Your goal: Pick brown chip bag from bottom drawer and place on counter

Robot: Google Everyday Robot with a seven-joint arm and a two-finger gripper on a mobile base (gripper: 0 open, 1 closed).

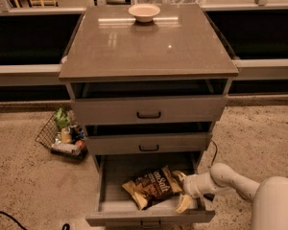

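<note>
Next, my gripper moves farther in over the brown chip bag and then closes on the bag's half (166,184) that is nearest the white arm.
The brown chip bag (153,187) lies flat in the open bottom drawer (116,206), near its middle, with tan-yellow edges and white lettering. My gripper (181,189) reaches into the drawer from the right, at the bag's right edge. One tan finger (178,176) sits at the bag's upper right corner and the other finger (184,203) lies near the drawer's front, so the fingers stand apart around the bag's edge. The white arm (230,178) comes in from the lower right. The glossy counter (149,47) tops the cabinet.
A pale bowl (144,11) sits at the counter's back middle. The two upper drawers (149,110) stand slightly pulled out above the bottom one. A wire basket (62,137) with packets lies on the floor left of the cabinet. A railing runs behind.
</note>
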